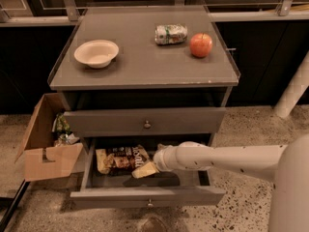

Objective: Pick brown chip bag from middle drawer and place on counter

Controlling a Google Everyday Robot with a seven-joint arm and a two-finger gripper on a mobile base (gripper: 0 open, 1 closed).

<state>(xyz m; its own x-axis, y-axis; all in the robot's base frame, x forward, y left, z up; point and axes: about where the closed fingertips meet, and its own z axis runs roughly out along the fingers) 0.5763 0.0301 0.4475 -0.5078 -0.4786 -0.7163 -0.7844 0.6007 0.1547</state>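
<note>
The robot's gripper needs to close on the end (pixel 142 159) of the brown chip bag that is closest to the white arm, toward the middle of the open drawer.
The brown chip bag (pixel 120 159) lies flat in the open middle drawer (pixel 147 196), toward its left side, with its pale ends at left and lower right. My gripper (pixel 154 162) is at the end of the white arm (pixel 227 157), which reaches in from the right. It is down inside the drawer, against the bag's right end. The counter (pixel 145 62) is the grey cabinet top above.
On the counter are a white bowl (pixel 96 53), a green-white can (pixel 171 34) lying on its side and a red apple (pixel 201 45). The upper drawer (pixel 145 122) is closed. An open cardboard box (pixel 46 146) sits on the floor to the left. A white post (pixel 294 88) stands at the right.
</note>
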